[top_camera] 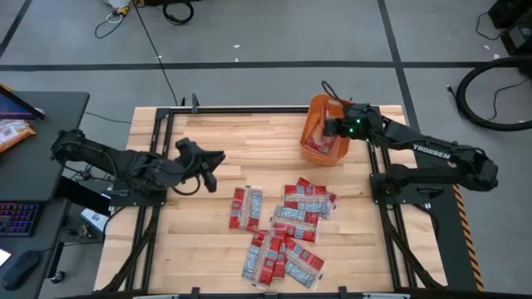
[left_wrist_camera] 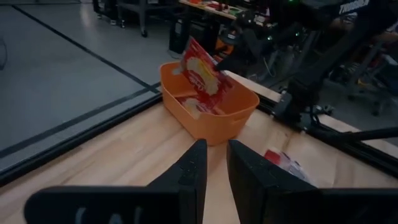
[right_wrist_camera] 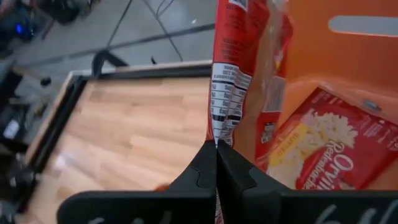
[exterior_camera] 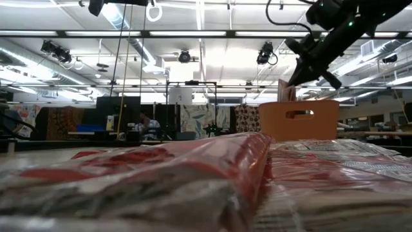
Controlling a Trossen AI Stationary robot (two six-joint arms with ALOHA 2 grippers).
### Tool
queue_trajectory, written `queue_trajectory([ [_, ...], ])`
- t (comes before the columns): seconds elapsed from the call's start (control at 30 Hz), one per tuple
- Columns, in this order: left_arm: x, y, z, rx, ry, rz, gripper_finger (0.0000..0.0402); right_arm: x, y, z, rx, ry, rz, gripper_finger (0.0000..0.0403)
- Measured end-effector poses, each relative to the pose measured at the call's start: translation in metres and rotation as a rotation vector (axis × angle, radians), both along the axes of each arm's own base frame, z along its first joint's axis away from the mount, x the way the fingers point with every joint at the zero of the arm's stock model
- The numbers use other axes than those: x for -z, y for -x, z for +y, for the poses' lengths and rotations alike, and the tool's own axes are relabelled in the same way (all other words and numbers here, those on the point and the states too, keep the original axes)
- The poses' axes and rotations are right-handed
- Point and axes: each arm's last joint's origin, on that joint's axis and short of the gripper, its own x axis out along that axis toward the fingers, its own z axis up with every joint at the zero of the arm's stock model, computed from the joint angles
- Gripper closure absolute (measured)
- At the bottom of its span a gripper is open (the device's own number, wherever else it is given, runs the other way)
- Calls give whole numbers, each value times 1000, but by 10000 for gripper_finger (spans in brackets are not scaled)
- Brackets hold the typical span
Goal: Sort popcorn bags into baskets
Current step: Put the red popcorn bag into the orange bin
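My right gripper is going to release the popcorn bag against the orange basket's inside (top_camera: 314, 136) (right_wrist_camera: 247, 134), next to the bag that lies flat inside.
The orange basket (top_camera: 312, 124) stands on the table's far right part; it also shows in the low view (exterior_camera: 299, 119) and the left wrist view (left_wrist_camera: 211, 127). My right gripper (top_camera: 337, 126) is above it, shut on a red popcorn bag (left_wrist_camera: 202, 71). One more popcorn bag (right_wrist_camera: 323, 146) lies flat on the basket's floor. Several popcorn bags (top_camera: 283, 224) lie in a loose pile on the wood at the near middle. My left gripper (left_wrist_camera: 216, 155) hovers over the table's left part (top_camera: 212, 166), open by a narrow gap, empty, pointing toward the basket. My right gripper pinches the popcorn bag's thin edge (right_wrist_camera: 216, 138) between its two fingers, coming from above and slanting down. The bag stands tilted beside the fingertips, its lower end inside the basket (left_wrist_camera: 208, 102) and its upper part above the rim.
Bare wood lies between my left gripper and the basket (top_camera: 258, 141). Black frame rails run along the table's edges (top_camera: 158, 141). A side desk at the left holds a larger orange snack bag (top_camera: 12, 133), a keyboard and a mouse.
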Motion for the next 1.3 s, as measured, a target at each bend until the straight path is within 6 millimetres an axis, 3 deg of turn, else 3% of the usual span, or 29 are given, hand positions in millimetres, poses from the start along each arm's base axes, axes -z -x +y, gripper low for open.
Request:
queue_trajectory([
  [0.23,-1,-2,10,-46,-14,4,335,19,-4,-15,104,-70,-101,400],
  [0.57,0,-4,12,4,9,14,335,38,-21,-28,80,-112,-86,393],
  [0.87,0,-4,10,47,25,18,335,52,-13,-27,46,-224,40,368],
  [1.3,0,-4,10,46,32,13,335,32,-2,-21,-17,-181,111,280],
])
